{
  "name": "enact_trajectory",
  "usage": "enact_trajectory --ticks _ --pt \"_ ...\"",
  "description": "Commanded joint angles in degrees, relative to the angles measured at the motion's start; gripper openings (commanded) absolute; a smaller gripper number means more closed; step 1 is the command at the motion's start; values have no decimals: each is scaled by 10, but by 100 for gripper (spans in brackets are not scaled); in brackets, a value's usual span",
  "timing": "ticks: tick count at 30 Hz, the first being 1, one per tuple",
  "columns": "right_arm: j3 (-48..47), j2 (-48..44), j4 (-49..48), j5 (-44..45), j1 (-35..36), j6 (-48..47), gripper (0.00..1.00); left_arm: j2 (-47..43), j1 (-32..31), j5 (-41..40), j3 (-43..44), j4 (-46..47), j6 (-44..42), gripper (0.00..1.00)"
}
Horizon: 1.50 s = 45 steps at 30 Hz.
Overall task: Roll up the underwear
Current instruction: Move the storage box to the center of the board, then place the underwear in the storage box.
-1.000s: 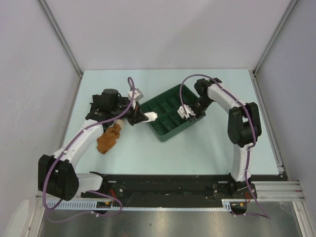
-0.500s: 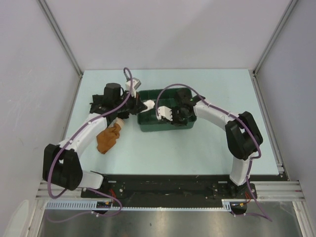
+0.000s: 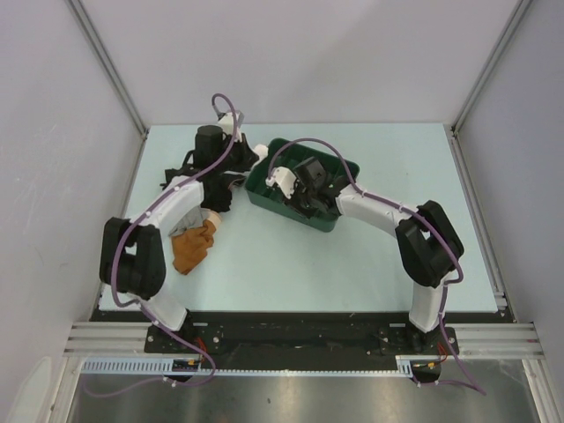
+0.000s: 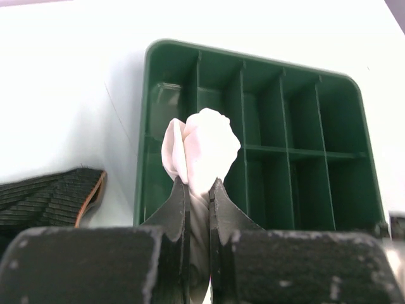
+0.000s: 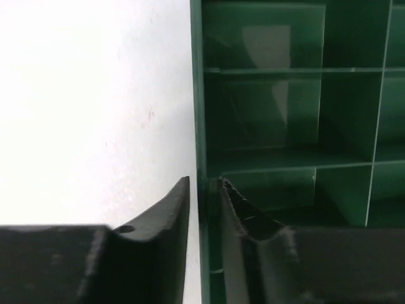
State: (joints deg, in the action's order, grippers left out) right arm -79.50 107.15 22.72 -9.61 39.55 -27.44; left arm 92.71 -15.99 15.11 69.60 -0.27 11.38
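The robot's left gripper needs to release the underwear in the green tray's near corner compartment [image 3: 262,183] [image 4: 167,183], the one closest to the black garment.
The underwear [image 4: 202,147] is a small white roll, and my left gripper [image 4: 198,183] is shut on its lower end. The roll hangs over the left compartments of the green tray [image 4: 147,126]. From above, the left gripper [image 3: 249,163] and the underwear [image 3: 262,156] sit at the tray's far-left corner. My right gripper [image 5: 204,183] straddles the tray's side wall [image 5: 196,95], one finger outside and one inside, jaws a little apart, with a sliver of light beside the outer finger. In the top view the right gripper [image 3: 298,196] is over the tray [image 3: 342,161].
A black garment [image 4: 50,196] lies left of the tray, partly under my left arm [image 3: 181,172]. An orange-brown garment [image 3: 194,247] lies crumpled nearer the left arm's base. The tray's compartments in view hold nothing.
The right gripper dragged and turned the tray leftwards, then its jaws eased apart. The left gripper carried the underwear farther back to the tray's far-left corner.
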Motion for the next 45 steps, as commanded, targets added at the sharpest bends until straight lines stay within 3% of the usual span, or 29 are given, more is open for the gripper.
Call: enact_trajectory --ticks 1,10,19,45 --pt "-4 2 -61 4 11 53 33 34 3 -29 50 49 38 0" --pt "-4 -82 -31 -64 -18 53 48 89 2 -38 76 69 59 0" --pt "-5 -118 -24 -125 -113 88 49 121 -19 -104 76 79 71 1" --pt "-2 -94 0 -157 -142 89 49 176 -44 -169 43 70 73 0"
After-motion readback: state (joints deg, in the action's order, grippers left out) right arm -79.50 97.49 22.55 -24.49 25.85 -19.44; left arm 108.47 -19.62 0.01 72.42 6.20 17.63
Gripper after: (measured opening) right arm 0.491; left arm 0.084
